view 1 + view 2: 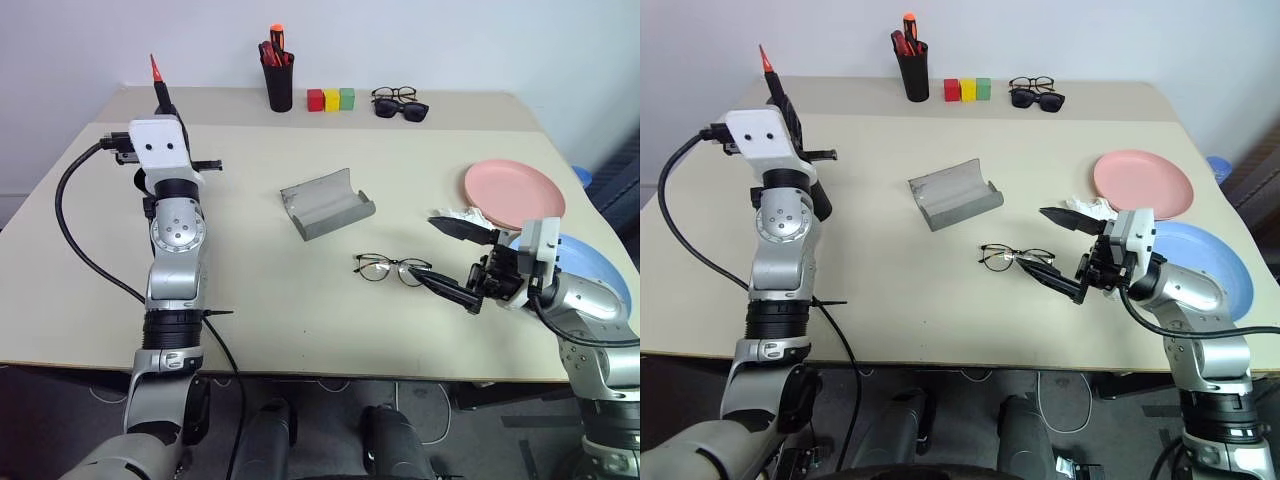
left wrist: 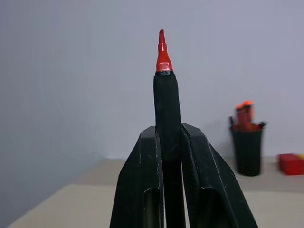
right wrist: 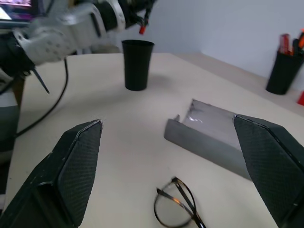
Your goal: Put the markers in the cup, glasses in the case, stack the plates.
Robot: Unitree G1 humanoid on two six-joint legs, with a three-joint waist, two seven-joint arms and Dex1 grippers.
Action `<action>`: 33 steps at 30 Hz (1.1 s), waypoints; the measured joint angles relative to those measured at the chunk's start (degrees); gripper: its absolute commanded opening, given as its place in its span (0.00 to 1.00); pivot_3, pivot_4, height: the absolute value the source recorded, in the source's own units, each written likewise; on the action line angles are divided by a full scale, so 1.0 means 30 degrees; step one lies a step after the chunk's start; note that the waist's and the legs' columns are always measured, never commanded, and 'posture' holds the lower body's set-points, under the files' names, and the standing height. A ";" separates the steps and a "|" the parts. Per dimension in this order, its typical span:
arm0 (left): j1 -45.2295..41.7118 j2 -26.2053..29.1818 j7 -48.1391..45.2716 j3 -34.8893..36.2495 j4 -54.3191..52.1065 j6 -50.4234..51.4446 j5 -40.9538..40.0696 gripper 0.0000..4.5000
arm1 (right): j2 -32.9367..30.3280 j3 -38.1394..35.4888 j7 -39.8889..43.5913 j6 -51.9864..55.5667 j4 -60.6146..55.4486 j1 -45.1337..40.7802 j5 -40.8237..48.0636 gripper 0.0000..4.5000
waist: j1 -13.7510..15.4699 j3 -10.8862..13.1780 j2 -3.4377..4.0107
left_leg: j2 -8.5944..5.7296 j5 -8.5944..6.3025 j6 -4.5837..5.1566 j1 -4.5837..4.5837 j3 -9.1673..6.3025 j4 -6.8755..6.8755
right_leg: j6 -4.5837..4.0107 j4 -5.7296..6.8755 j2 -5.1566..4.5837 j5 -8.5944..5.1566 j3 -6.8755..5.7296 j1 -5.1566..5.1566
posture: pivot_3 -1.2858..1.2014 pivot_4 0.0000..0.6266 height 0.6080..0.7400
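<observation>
Next, I let go of the marker with my left gripper inside the black cup (image 1: 174, 184) on the table beneath it, with the red tip up.
My left gripper (image 1: 163, 103) is raised over the table's left side, shut on a marker (image 2: 166, 95) with a black body and a red tip that points up. The black cup (image 3: 137, 64) stands on the table close to that arm; the arm hides it in the head views. The wire-rimmed glasses (image 1: 393, 267) lie folded near the front, just left of my right gripper (image 1: 421, 246), which is open and holds nothing. The grey case (image 1: 327, 203) lies open at mid-table. The pink plate (image 1: 513, 192) and the blue plate (image 1: 592, 268) lie apart at the right, with my right arm over part of the blue one.
At the back stand a black pen holder (image 1: 279, 85) with red and orange pens, three coloured blocks (image 1: 331, 99), and sunglasses with another pair (image 1: 400, 104). A white crumpled scrap (image 1: 466, 215) lies beside the pink plate. A black cable (image 1: 75, 235) loops off the left arm.
</observation>
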 measured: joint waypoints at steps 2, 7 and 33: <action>-0.0120 0.0278 0.0385 0.0030 0.0280 -0.0443 0.0230 0.01 | 0.0148 0.0274 0.0148 -0.0153 0.0156 -0.0214 -0.0011 1.00 | 0.0000 0.0000 0.0000 | 0.0001 0.0000 -0.0001 0.0000 -0.0001 -0.0003 | 0.0001 0.0000 0.0000 -0.0001 -0.0001 0.0000 | 0.52 0.24 1.00; -0.0106 0.1203 0.1062 0.0455 0.1128 -0.1528 0.0772 0.01 | 0.0165 0.0435 0.0315 -0.0363 0.0524 -0.0284 -0.0020 1.00 | -0.0003 -0.0001 0.0001 | 0.0000 0.0000 -0.0002 0.0002 -0.0001 -0.0004 | 0.0002 0.0008 0.0000 0.0000 -0.0002 -0.0003 | 0.52 0.24 1.00; 0.0027 0.1173 0.2174 -0.0053 0.6961 -0.6168 0.1633 0.86 | 0.0591 0.0625 -0.0047 -0.0323 0.0948 -0.1255 0.0049 1.00 | -0.0007 -0.0001 0.0002 | 0.0001 -0.0001 -0.0008 0.0006 0.0000 -0.0007 | 0.0005 0.0019 0.0000 0.0003 -0.0007 -0.0007 | 0.52 0.24 1.00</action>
